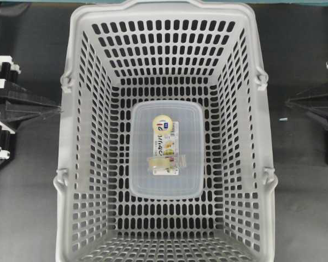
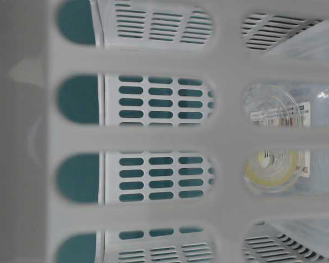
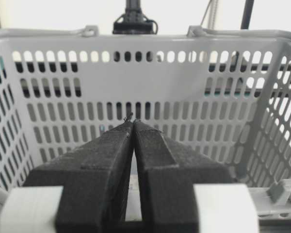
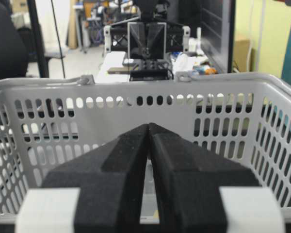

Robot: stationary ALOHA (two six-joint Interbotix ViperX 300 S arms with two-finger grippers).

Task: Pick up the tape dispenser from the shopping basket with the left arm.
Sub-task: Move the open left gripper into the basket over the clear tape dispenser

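Note:
The roll end (image 1: pixel 158 162) of the tape dispenser, opposite its narrow cutter end, will be gripped by my left gripper, which will press on its clear sides.
The small clear tape dispenser (image 1: pixel 165 163) with its pale tape roll lies on the lid of a translucent box (image 1: pixel 147 183) on the floor of the light-grey shopping basket (image 1: pixel 76 33). Through the basket's slots in the table-level view I see the yellowish roll (image 2: pixel 271 170). My left gripper (image 1: pixel 58 108) is shut and empty outside the basket's left wall, its tips together in the left wrist view (image 3: pixel 132 121). My right gripper (image 1: pixel 288 102) is shut and empty outside the right wall, and its tips meet in the right wrist view (image 4: pixel 149 125).
The basket's slotted walls (image 3: pixel 150 87) (image 4: pixel 87 121) stand between each gripper and the dispenser. Hinged handle lugs (image 1: pixel 67 83) (image 1: pixel 261 78) stick out at the sides. The dark tabletop (image 1: pixel 27 191) surrounds the basket.

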